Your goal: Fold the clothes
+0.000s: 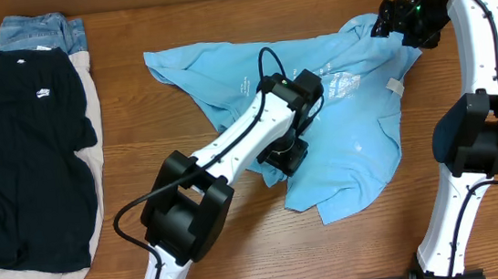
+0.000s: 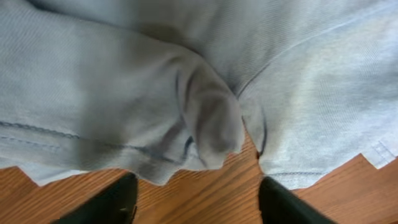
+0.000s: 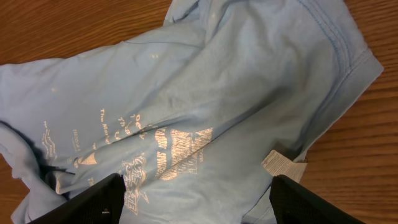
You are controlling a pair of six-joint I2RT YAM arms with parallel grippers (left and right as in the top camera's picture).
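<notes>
The blue T-shirt bunches into a fold at its lower edge, so my left gripper will grab the T-shirt's stitched hem (image 2: 81,140) next to this fold and pull it flat.
The light sky-blue T-shirt (image 1: 359,138) lies crumpled and spread on the wooden table, white print showing near its middle. My left gripper (image 1: 285,157) hovers low over the shirt's lower left edge, open and empty; in the left wrist view its fingers (image 2: 198,202) frame bare wood just below a bunched fold of the shirt (image 2: 205,118). My right gripper (image 1: 398,22) is raised over the shirt's upper right corner, open and empty. In the right wrist view its fingers (image 3: 196,202) straddle the printed fabric (image 3: 186,106), with a white care label (image 3: 281,165) near the right finger.
A black T-shirt with a small white logo (image 1: 26,152) lies on beige cloth (image 1: 96,163) at the left. Blue denim jeans (image 1: 37,33) lie above it. Bare wood (image 1: 166,129) separates the pile from the blue shirt.
</notes>
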